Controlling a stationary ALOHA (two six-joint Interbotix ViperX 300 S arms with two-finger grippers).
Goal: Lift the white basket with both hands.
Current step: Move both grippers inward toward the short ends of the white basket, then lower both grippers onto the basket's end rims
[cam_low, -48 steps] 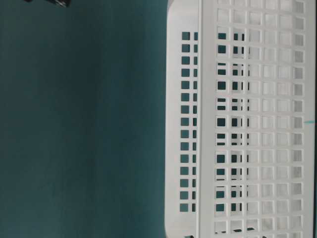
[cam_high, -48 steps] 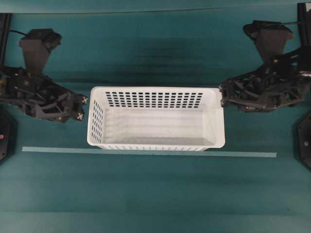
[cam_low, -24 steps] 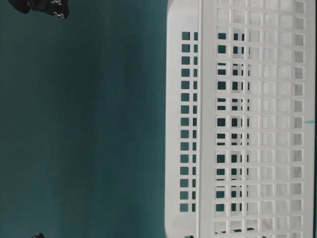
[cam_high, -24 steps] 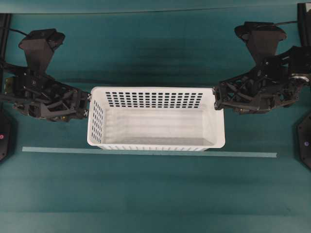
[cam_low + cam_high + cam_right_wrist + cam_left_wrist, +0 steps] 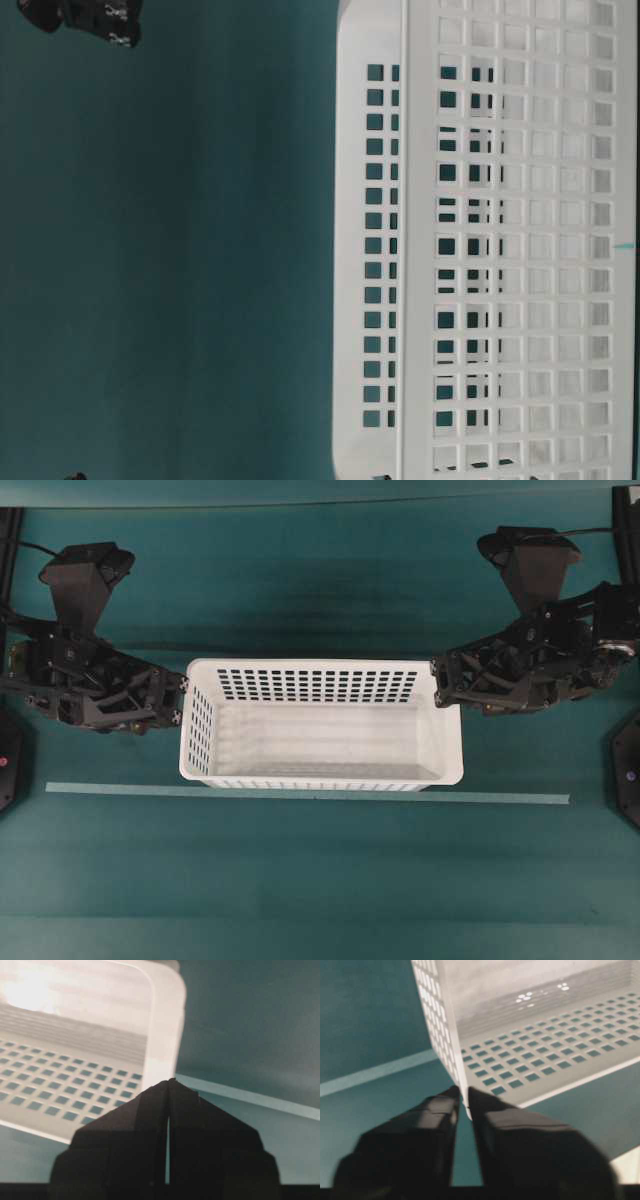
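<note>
My right gripper closes next on the middle of the white basket's short end rim [image 5: 449,732] [image 5: 161,1061], across from the basket's end at my left gripper.
The white basket [image 5: 320,738] stands empty and upright in the middle of the teal table. My left gripper [image 5: 182,694] is at its left end wall. In the left wrist view this gripper [image 5: 463,1091] is open by a narrow gap, and the basket's [image 5: 545,1055] wall edge reaches down between the fingertips. My right gripper [image 5: 436,680] is at the basket's back right corner. In the right wrist view it [image 5: 169,1081] is shut, tips together, just short of the rounded rim of the basket [image 5: 165,1035]. The table-level view shows the basket's slotted wall [image 5: 500,250].
A pale tape strip [image 5: 300,793] runs across the table just in front of the basket. Both arms' black bodies [image 5: 80,670] [image 5: 550,650] flank the basket. A black part of one gripper [image 5: 95,15] shows at the table-level view's top left.
Both grippers moved inward to the basket's ends. The left jaws have parted slightly above the wall edge. The basket has not moved.
</note>
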